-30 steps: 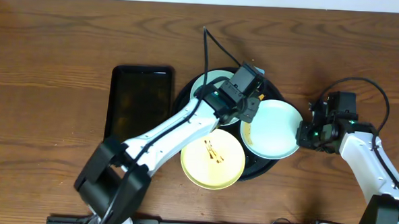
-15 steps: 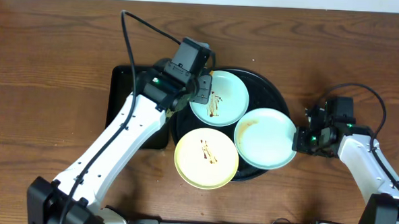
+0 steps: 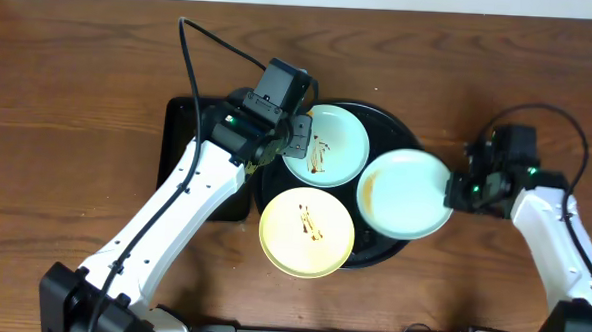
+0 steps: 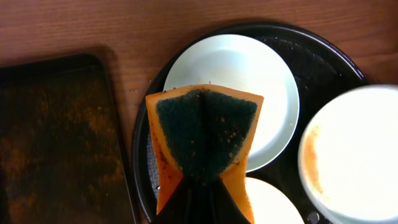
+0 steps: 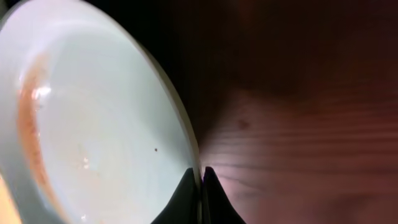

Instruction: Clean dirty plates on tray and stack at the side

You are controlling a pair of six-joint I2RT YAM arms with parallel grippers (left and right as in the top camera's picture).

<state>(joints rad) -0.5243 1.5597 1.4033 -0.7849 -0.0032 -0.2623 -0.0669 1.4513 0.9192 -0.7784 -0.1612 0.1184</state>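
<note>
Next, the right gripper releases the smeared mint-blue plate on the wood tabletop [image 3: 501, 164] beneath its body, beside the round tray.
The round black tray [image 3: 403, 123] holds three plates. A mint-blue plate [image 3: 329, 145] with brown streaks lies at the tray's back. A yellow plate [image 3: 306, 232] with streaks lies at the front, overhanging the rim. My right gripper [image 3: 456, 190] is shut on the right rim of a second mint-blue plate [image 3: 405, 194], which has a brown smear along its left side [image 5: 93, 124]. The jaws pinch the rim [image 5: 201, 173]. My left gripper [image 3: 295, 136] is shut on an orange sponge [image 4: 205, 134], dark scourer side showing, over the tray's left edge beside the streaked plate [image 4: 261, 74].
A smaller rectangular black tray [image 3: 192, 151] lies left of the round tray, under my left arm. Brown wood tabletop [image 3: 500, 75] surrounds both trays; it shows to the right of the held plate [image 5: 298, 155].
My left arm swung left with the sponge, from over the right plate to the tray's left edge. My right gripper raised the held plate a little.
</note>
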